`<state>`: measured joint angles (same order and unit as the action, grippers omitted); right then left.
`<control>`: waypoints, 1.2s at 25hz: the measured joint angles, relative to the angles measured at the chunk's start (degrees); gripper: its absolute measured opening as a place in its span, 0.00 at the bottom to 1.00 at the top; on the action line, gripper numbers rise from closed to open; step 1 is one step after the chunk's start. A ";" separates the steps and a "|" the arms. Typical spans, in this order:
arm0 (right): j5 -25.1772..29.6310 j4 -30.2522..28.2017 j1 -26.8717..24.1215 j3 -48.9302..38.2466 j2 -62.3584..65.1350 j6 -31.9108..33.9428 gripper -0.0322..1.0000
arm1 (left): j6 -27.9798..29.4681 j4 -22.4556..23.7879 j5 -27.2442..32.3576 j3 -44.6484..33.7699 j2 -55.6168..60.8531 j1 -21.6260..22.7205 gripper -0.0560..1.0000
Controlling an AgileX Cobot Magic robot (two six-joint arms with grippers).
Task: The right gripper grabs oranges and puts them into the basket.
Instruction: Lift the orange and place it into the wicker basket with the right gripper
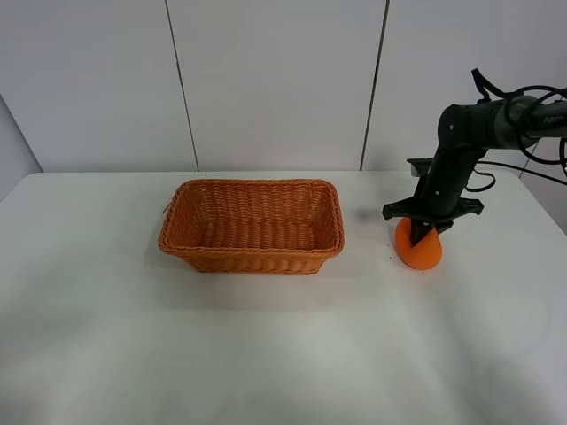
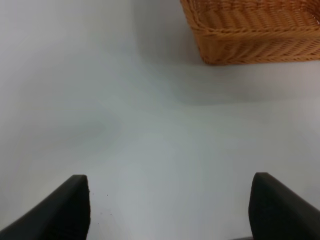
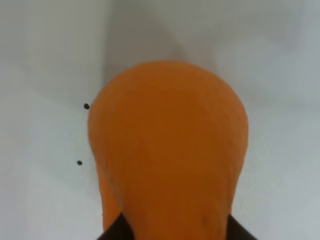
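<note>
I need to release the orange, still on the table beside the basket, from my right gripper in the middle of the wicker basket (image 1: 262,227), near the front side of the basket.
The orange (image 1: 420,251) object sits on the white table to the right of the wicker basket (image 1: 252,185), a short gap away. My right gripper (image 1: 423,233) comes down on the orange object from above, its black fingers on either side of it. In the right wrist view the orange (image 3: 167,150) object takes up the middle of the frame, with white table around it, and the fingers (image 3: 112,232) press against its sides. The basket holds nothing. My left gripper (image 2: 170,210) is open and empty, well above bare table, with a corner of the basket (image 2: 250,30) ahead of it.
The white table (image 1: 266,336) runs wide around the basket. A panelled white wall stands behind it. Black cables (image 1: 532,97) loop off the right arm at the far right. Two small dark specks (image 3: 86,106) lie on the table by the orange object.
</note>
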<state>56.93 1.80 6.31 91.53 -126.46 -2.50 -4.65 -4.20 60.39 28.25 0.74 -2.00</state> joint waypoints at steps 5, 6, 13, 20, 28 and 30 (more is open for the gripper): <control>3.23 0.00 0.00 2.25 2.22 -0.76 0.12 | 0.00 0.00 0.00 0.00 0.00 0.00 0.78; 4.61 -0.06 0.00 3.35 2.90 -0.96 0.12 | 0.00 0.00 0.00 0.00 0.00 0.00 0.78; 12.11 -0.18 0.00 14.31 8.80 -1.20 0.12 | 0.00 0.00 0.00 0.00 0.00 0.00 0.78; 12.87 0.36 0.71 21.04 11.34 -1.15 0.12 | 0.00 0.00 0.00 0.00 0.00 0.00 0.78; 13.13 0.47 13.08 21.09 11.34 -0.97 0.12 | 0.00 0.00 0.00 0.00 0.00 0.00 0.78; 13.13 0.47 16.71 21.09 11.34 -0.97 0.12 | 0.00 0.00 0.00 0.00 0.00 0.00 0.78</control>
<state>70.06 2.27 23.02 112.63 -115.12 -3.48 -4.65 -4.20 60.39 28.25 0.74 -2.00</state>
